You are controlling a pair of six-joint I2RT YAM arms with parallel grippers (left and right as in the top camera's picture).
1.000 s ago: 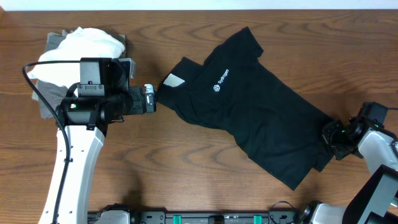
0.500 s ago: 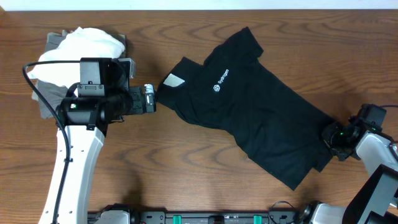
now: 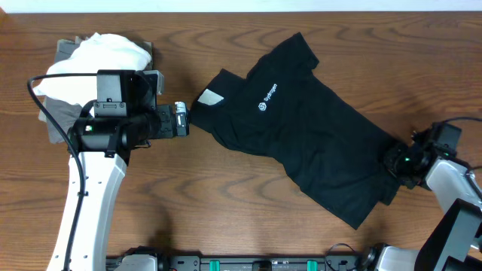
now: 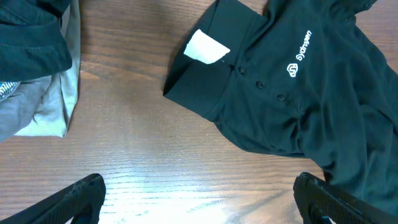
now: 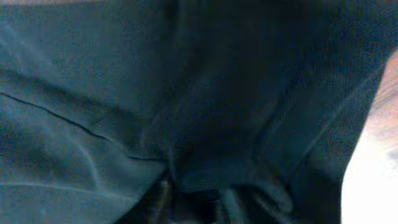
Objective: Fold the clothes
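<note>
I need to next move my left gripper to the black polo shirt and close it on its collar's near corner [image 3: 199, 119] [image 4: 190, 99], beside the white label.
A black polo shirt [image 3: 301, 135] with a small white chest logo lies spread diagonally on the wooden table, collar at the left and hem at the lower right. My left gripper [image 3: 183, 119] is open and empty just left of the collar. In the left wrist view its fingers [image 4: 199, 208] stand wide apart over bare wood, with the collar and white label [image 4: 205, 46] ahead. My right gripper [image 3: 393, 160] is at the shirt's hem on the right. The right wrist view is filled with dark fabric [image 5: 124, 74] bunched into the jaws [image 5: 205, 199].
A pile of other clothes sits at the back left, a white garment [image 3: 98, 56] on top of grey ones [image 3: 56, 124]. Its grey edge [image 4: 43, 106] shows at the left of the left wrist view. The table's front edge [image 3: 241, 256] is near the arm bases.
My right gripper has shifted a little to the left onto the shirt's hem. The left arm and the rest of the shirt have not moved.
</note>
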